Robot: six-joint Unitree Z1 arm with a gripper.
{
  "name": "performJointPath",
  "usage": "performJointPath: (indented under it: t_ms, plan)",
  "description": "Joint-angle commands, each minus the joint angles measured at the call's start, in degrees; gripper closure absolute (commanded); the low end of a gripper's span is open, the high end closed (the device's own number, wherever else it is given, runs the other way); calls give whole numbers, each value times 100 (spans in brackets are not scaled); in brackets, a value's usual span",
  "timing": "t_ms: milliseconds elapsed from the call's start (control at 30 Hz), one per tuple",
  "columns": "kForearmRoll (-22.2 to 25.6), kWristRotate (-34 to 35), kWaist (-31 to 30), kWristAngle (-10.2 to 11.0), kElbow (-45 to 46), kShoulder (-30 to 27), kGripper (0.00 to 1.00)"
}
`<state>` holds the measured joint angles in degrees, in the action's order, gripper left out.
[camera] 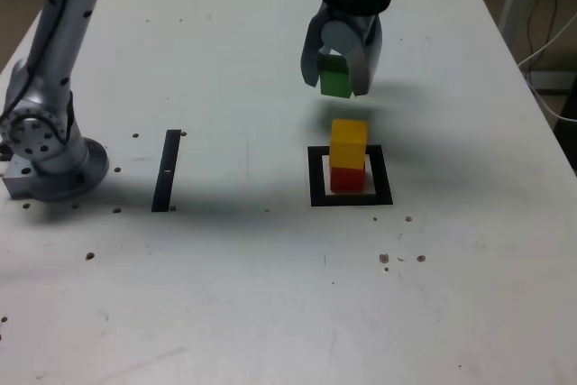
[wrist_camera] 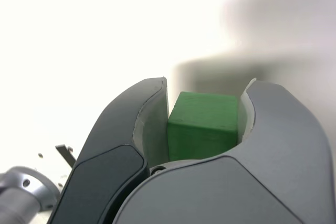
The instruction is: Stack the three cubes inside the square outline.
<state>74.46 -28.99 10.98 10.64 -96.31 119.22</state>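
The robot's gripper should release the green cube on top of the yellow cube (camera: 347,121), so that it becomes the highest block of the stack.
A yellow cube (camera: 348,142) stands on a red cube (camera: 347,178) inside the black square outline (camera: 317,178) with its white centre. Above and slightly behind that stack, my gripper (camera: 338,83) is shut on the green cube (camera: 335,80), which hangs clear of the table. The wrist view shows the green cube (wrist_camera: 203,124) squeezed between the two grey fingers (wrist_camera: 152,124), with my gripper (wrist_camera: 207,90) closed on its sides. The stack does not appear in the wrist view.
A straight narrow black strip (camera: 168,169) lies on the white table (camera: 225,295) at the exterior view's left of the outline. The arm's grey base (camera: 45,146) stands at the far left edge. Small screw holes dot the table.
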Motion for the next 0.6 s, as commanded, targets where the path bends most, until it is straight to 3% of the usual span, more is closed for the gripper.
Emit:
performJointPath:
  t_ms: [0,167,567]
  plan:
    - [99,101,-56,-111,-39,-123,71]
    - [316,291,-185,-342,-67,-276,71]
    - [1109,1237,-889,-361,-609,-505,71]
